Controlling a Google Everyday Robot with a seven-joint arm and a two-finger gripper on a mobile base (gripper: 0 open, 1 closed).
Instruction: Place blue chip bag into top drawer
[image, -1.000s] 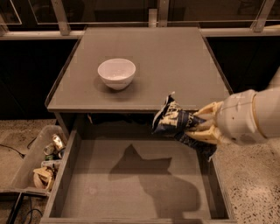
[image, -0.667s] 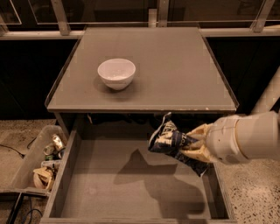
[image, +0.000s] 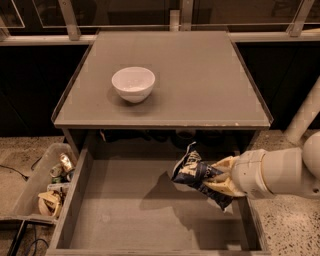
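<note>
I should lower the blue chip bag, now held above the open top drawer, to its shadow (image: 181, 189), near the middle of the grey bottom of the drawer; it's too early to open my gripper.
The blue chip bag (image: 192, 173) is a crinkly navy foil bag with white lettering, held in the air over the right side of the open top drawer (image: 125, 210). My gripper (image: 216, 179) comes in from the right on a thick white arm and is shut on the bag's right end, its pale yellowish fingers (image: 220, 188) above and below it. The bag's shadow falls on the drawer's flat grey bottom to its left. The drawer holds nothing else.
A white bowl (image: 133, 83) stands on the grey cabinet top (image: 200, 85) above the drawer. A clear bin of clutter (image: 45, 186) sits on the speckled floor at the left. A white post (image: 306, 117) stands at the right.
My gripper has carried the bag down, from the level of the cabinet's front edge to lower over the drawer's right side.
</note>
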